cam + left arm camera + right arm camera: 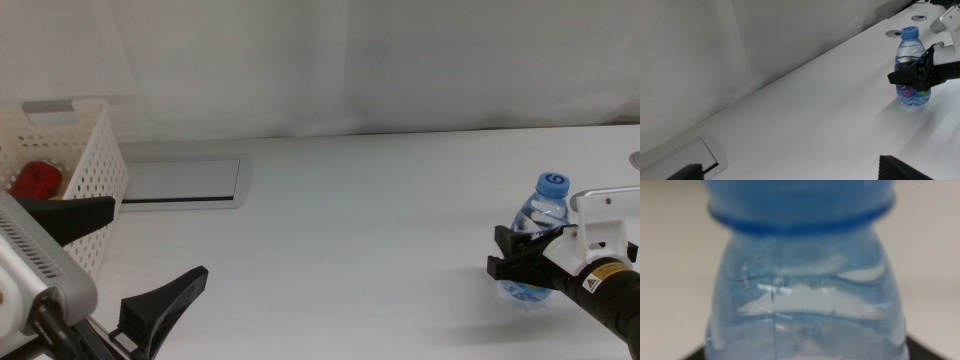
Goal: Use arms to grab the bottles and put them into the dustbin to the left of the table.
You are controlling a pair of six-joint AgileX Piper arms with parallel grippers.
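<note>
Next, my right gripper sets the water bottle down upright on the bare middle of the white table (349,296). The bottle now stands upright on the table.
A small clear water bottle (533,225) with a blue cap stands upright on the white table (380,230) at the right. My right gripper (528,262) is shut on its middle, one dark jaw on each side; the left wrist view shows the same grip on the bottle (911,60). In the right wrist view the bottle (805,295) fills the picture. The white perforated basket (85,165) stands at the far left with a red can (35,181) inside. My left gripper (125,262) hangs open and empty at the near left, beside the basket.
A flat grey panel is set into the table just right of the basket. A pale wall runs behind the table's far edge. Two small round fittings (917,18) sit on the table beyond the bottle.
</note>
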